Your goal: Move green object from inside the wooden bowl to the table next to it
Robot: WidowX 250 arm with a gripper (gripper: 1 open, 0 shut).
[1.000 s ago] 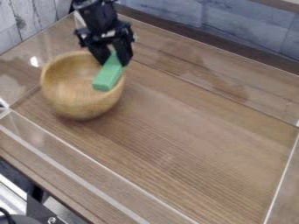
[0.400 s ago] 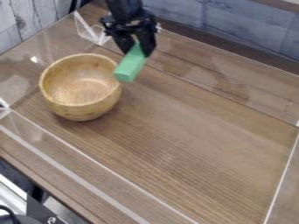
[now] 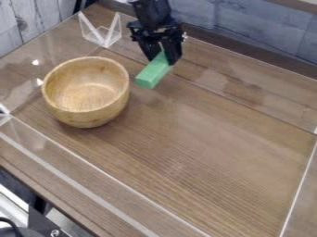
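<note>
Next, I open my gripper to let go of the green object, leaving it flat on the bare table [image 3: 156,93] close beside the wooden bowl's rim. The green object now hangs tilted close to the table.
The green object [image 3: 152,73] is a small bright green bar, hanging tilted with its upper end between the black fingers of my gripper [image 3: 161,54], which is shut on it. Its lower end is close to the table [image 3: 210,139], just right of the wooden bowl [image 3: 85,90]; contact with the wood I cannot tell. The round tan bowl stands at the left with nothing inside it. My gripper points steeply down from the upper middle of the view, beyond the bowl's far right rim.
Low clear plastic walls [image 3: 74,176] run along the table's edges, front and left. A bent clear plastic piece [image 3: 102,31] stands behind the bowl. A pale brick wall [image 3: 260,23] backs the scene.
My gripper has carried the green object out of the bowl, rightward and away across the rim, and lowered it toward the table beside the bowl. The bowl has stayed put.
</note>
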